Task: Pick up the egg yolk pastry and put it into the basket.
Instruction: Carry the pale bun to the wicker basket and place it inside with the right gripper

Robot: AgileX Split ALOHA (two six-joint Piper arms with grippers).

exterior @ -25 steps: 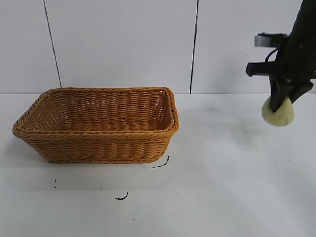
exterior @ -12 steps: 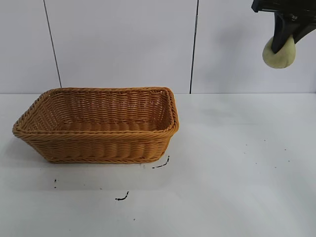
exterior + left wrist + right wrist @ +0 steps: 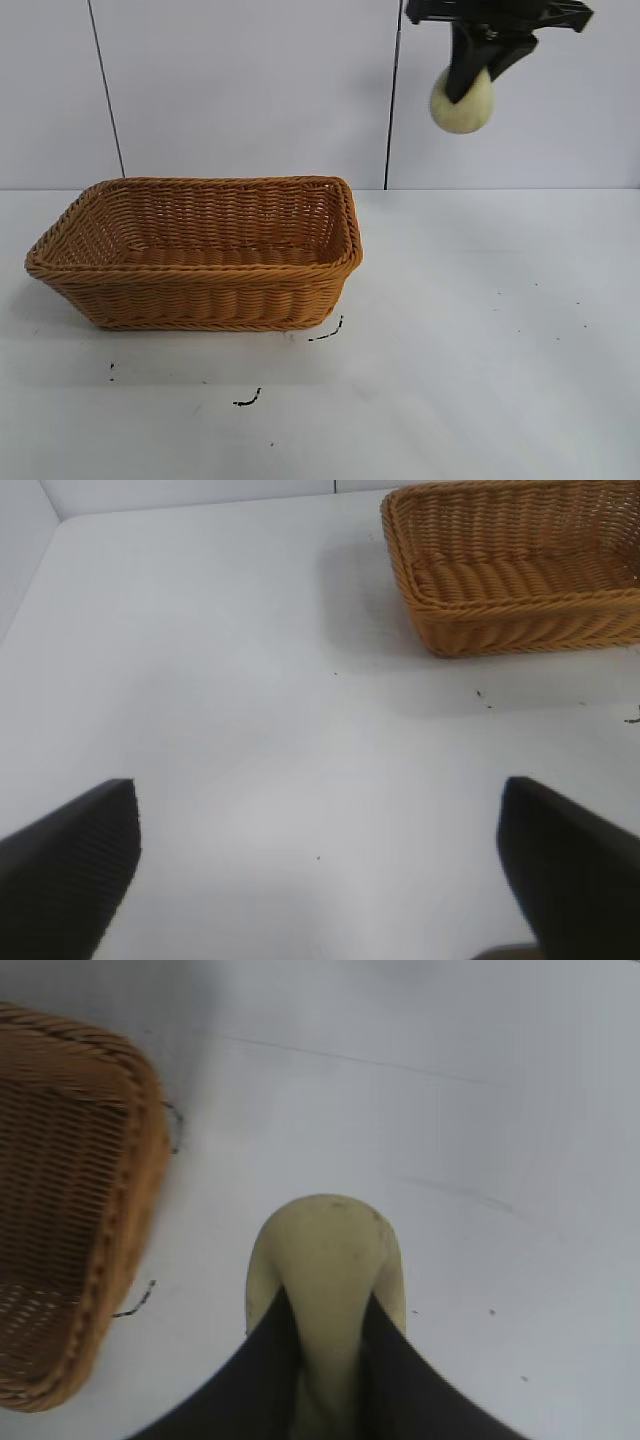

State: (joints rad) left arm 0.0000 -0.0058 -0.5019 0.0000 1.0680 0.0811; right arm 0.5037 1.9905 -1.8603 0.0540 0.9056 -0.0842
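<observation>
My right gripper is holding the egg yolk pastry high above the table. It will let go of it inside the basket (image 3: 223, 246), just behind the middle of the basket's front rim.
My right gripper (image 3: 466, 88) is shut on the pale yellow egg yolk pastry (image 3: 464, 103) and holds it high in the air, above the table to the right of the basket. In the right wrist view the pastry (image 3: 327, 1250) is squeezed between my two dark fingers (image 3: 255, 1370). The orange-brown wicker basket (image 3: 200, 300) stands on the table at the left; it also shows in the right wrist view (image 3: 60, 1220) and the left wrist view (image 3: 520, 620). My left gripper (image 3: 320, 865) is open and empty over bare table, away from the basket.
The white table (image 3: 480, 350) carries small dark marks (image 3: 325, 332) just in front of the basket. A white panelled wall (image 3: 250, 90) stands behind.
My right gripper has lifted the pastry from just above the table at the far right to high in the air, then moved it left towards the basket.
</observation>
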